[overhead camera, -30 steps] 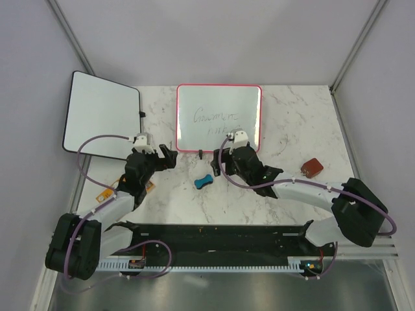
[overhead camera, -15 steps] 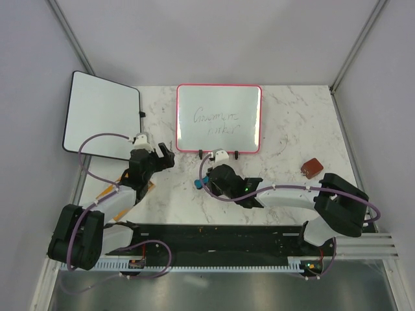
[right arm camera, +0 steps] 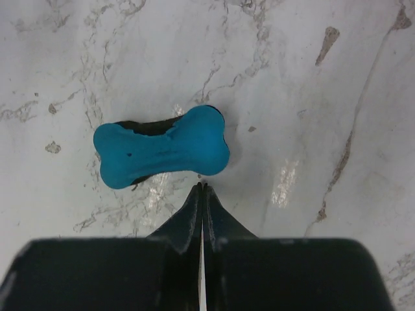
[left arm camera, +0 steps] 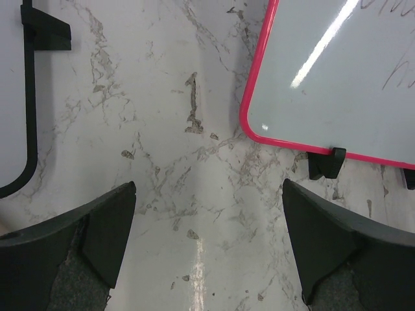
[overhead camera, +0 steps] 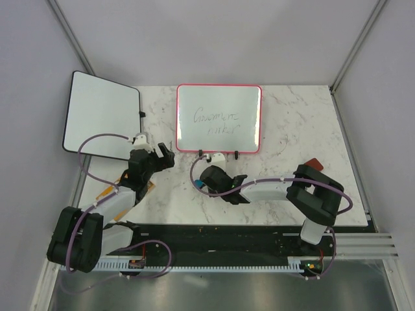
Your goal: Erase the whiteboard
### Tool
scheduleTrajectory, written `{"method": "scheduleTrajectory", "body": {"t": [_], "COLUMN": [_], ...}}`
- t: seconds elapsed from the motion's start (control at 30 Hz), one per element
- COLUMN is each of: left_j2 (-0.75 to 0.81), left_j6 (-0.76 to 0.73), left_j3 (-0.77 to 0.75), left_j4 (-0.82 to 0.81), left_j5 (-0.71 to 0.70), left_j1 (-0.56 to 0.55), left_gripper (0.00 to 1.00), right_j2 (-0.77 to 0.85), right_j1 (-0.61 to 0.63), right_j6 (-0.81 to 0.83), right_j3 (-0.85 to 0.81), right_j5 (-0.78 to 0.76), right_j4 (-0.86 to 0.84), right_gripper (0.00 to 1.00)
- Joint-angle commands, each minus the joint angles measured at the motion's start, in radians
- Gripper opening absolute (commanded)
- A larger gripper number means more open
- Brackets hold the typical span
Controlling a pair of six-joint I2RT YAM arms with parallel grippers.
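The blue eraser lies crosswise ahead of the right gripper's shut, empty fingers, so the robot should raise that gripper, open it, turn it and take the eraser's narrow middle (right arm camera: 157, 150).
The whiteboard (overhead camera: 218, 103), pink-red rimmed with faint scribbles, stands at the back middle of the marble table; its lower left corner (left arm camera: 337, 84) shows in the left wrist view. A blue bone-shaped eraser (right arm camera: 162, 148) lies flat on the table in front of the board, only partly seen from above (overhead camera: 197, 184). My right gripper (right arm camera: 202, 186) is shut with nothing between its fingers, its tips just short of the eraser's near edge, and hangs low over it (overhead camera: 206, 181). My left gripper (left arm camera: 209, 194) is open over bare table, left of the board (overhead camera: 165, 155).
A black-rimmed white board (overhead camera: 102, 115) lies at the back left, its edge (left arm camera: 10, 97) close to my left gripper. A small red-brown object (overhead camera: 314, 162) sits at the right, behind the right arm's elbow. An orange tag (overhead camera: 107, 192) lies under the left arm.
My right arm swung from the whiteboard's lower edge forward and left, down to the blue eraser, and its gripper went from open to shut. The left arm barely moved.
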State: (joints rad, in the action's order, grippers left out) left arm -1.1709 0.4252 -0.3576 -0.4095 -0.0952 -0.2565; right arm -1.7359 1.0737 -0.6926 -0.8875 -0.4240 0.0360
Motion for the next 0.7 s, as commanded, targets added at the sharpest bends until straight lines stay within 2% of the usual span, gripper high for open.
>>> {"method": "scheduleTrajectory", "body": {"t": [0.0, 0.13, 0.27, 0.43, 0.53, 0.57, 0.67], "left_j2": [0.048, 0.054, 0.065, 0.089, 0.088, 0.083, 0.068], "left_j6": [-0.003, -0.009, -0.023, -0.028, -0.023, -0.022, -0.022], "left_j3": [0.034, 0.039, 0.049, 0.077, 0.074, 0.068, 0.056], "left_j4": [-0.08, -0.086, -0.11, -0.135, -0.126, -0.121, -0.111], "left_j5": [0.023, 0.032, 0.064, 0.074, 0.061, 0.058, 0.057], "left_j1": [0.0, 0.002, 0.002, 0.002, 0.002, 0.002, 0.002], "left_gripper": [1.0, 1.0, 1.0, 0.99, 1.0, 1.0, 1.0], "right_j2": [-0.056, -0.12, -0.227, -0.278, -0.245, -0.234, -0.176], "right_j1": [-0.024, -0.038, -0.04, -0.04, -0.041, -0.043, -0.054], "right_j6": [0.008, 0.074, 0.166, 0.214, 0.208, 0.211, 0.225], "right_j3": [-0.083, -0.165, -0.338, -0.419, -0.4, -0.392, -0.344], "right_j5": [-0.057, -0.099, -0.153, -0.171, -0.255, -0.271, -0.288], "right_j4": [0.039, 0.041, 0.102, 0.134, 0.172, 0.192, 0.203], "right_gripper": [0.0, 0.0, 0.0, 0.0, 0.06, 0.13, 0.25]}}
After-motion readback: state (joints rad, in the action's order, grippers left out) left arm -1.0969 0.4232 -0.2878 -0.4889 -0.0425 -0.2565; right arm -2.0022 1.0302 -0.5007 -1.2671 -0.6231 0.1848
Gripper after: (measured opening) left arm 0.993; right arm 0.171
